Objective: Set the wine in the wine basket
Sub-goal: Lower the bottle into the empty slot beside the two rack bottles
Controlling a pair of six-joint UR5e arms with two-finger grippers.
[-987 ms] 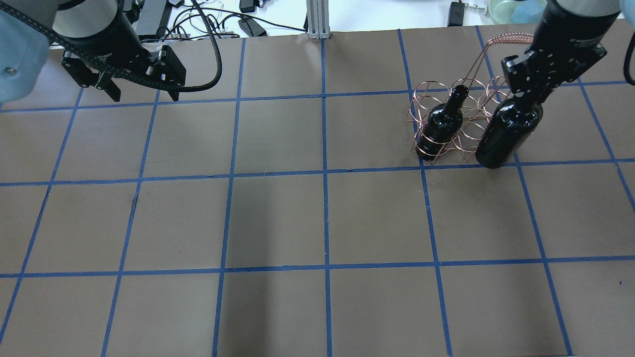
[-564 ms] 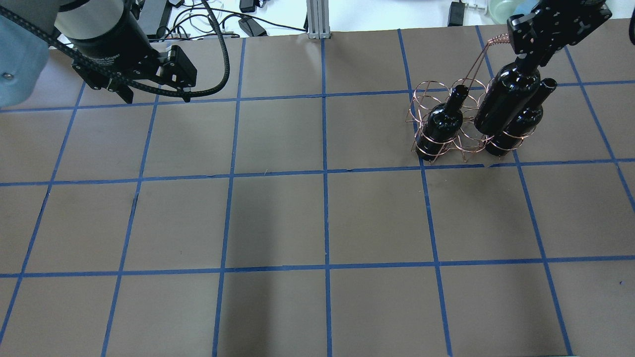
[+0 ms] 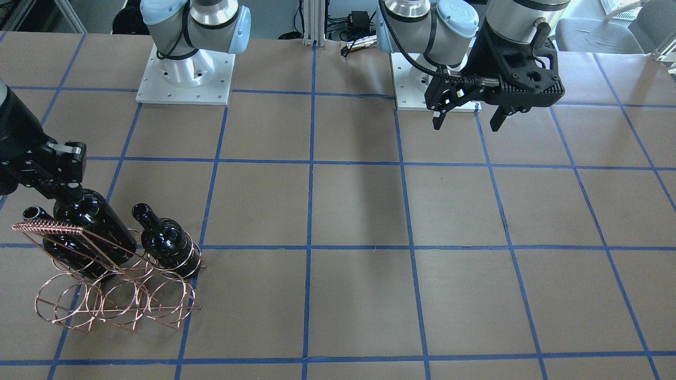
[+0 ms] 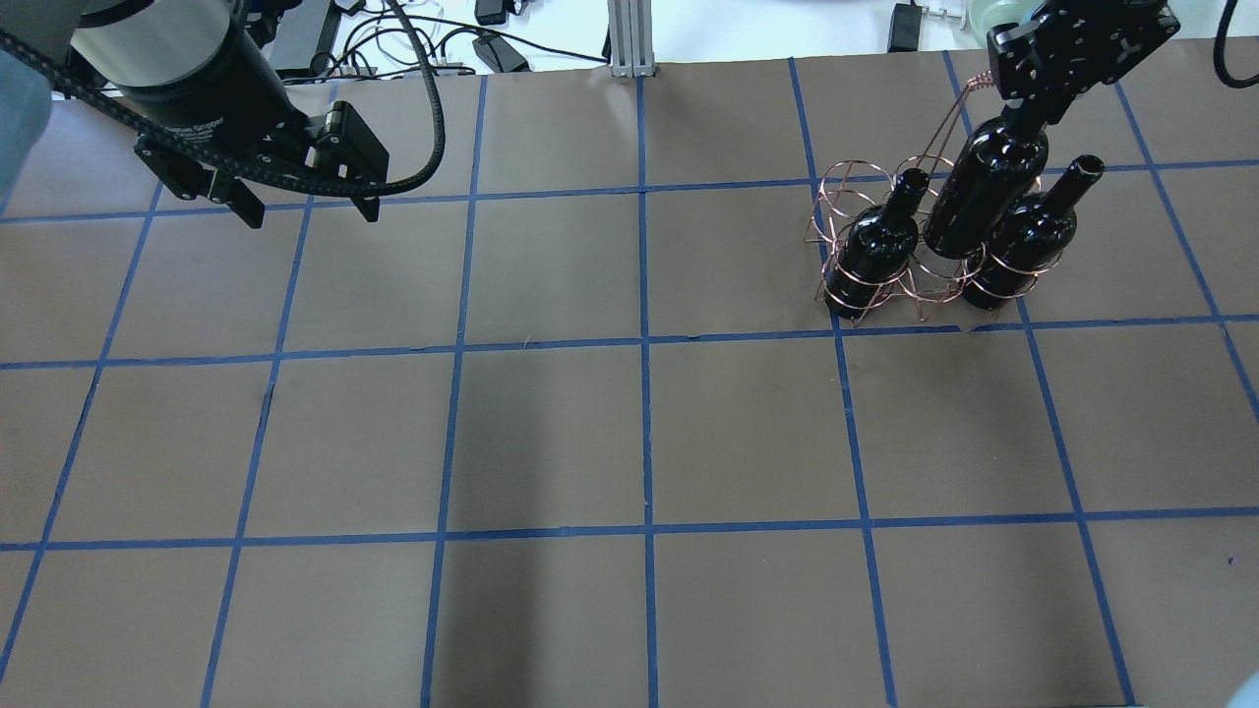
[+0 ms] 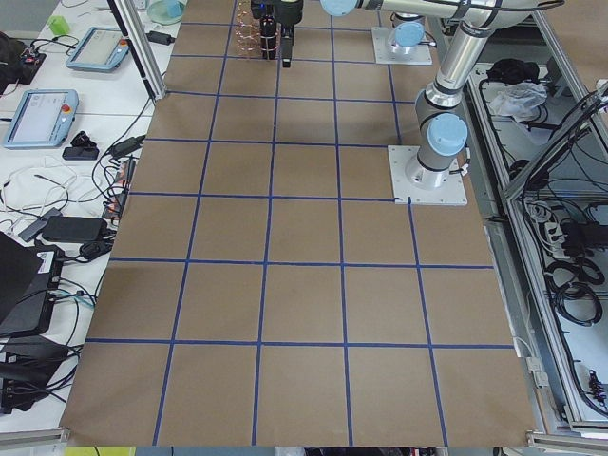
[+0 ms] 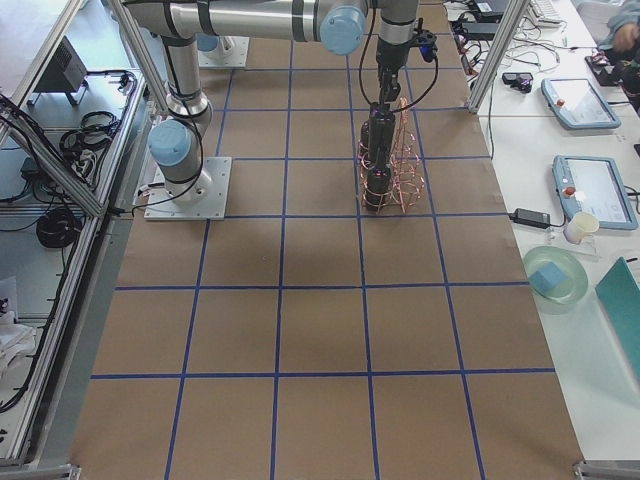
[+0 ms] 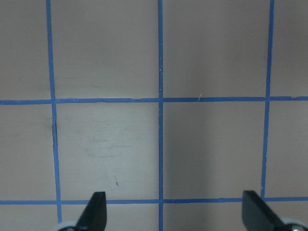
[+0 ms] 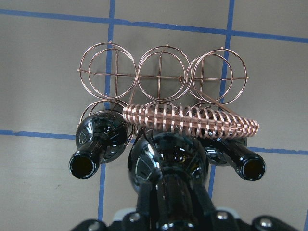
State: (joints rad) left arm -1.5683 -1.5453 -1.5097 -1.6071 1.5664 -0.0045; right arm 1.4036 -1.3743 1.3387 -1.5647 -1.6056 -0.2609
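Note:
The wine bottle, now held tilted over the middle ring, will go down from my right gripper in the middle ring (image 3: 126, 248) (image 8: 162, 136), between the other black bottles.
The copper wire wine basket (image 4: 925, 285) stands at the far right of the table, and also shows in the front view (image 3: 116, 301) and the right wrist view (image 8: 163, 72). One black bottle (image 4: 880, 246) sits in its left ring and another (image 4: 1028, 236) in its right ring. My right gripper (image 4: 1023, 103) is shut on the neck of a third wine bottle (image 4: 984, 197) (image 8: 166, 161). It holds that bottle tilted over the middle ring, between the other two, beside the twisted handle (image 8: 192, 120). My left gripper (image 4: 308, 209) hangs open and empty at the far left.
Brown paper with a blue tape grid covers the table (image 4: 639, 433). Cables and a metal post (image 4: 629, 39) lie past the far edge. The back row of basket rings (image 8: 106, 72) holds nothing. The arm bases (image 3: 185, 79) stand at the robot's side.
My right gripper has carried the bottle from in front of the basket's right end back and slightly leftward, to over the middle ring. The right-hand bottle is now uncovered. The left gripper shifted slightly.

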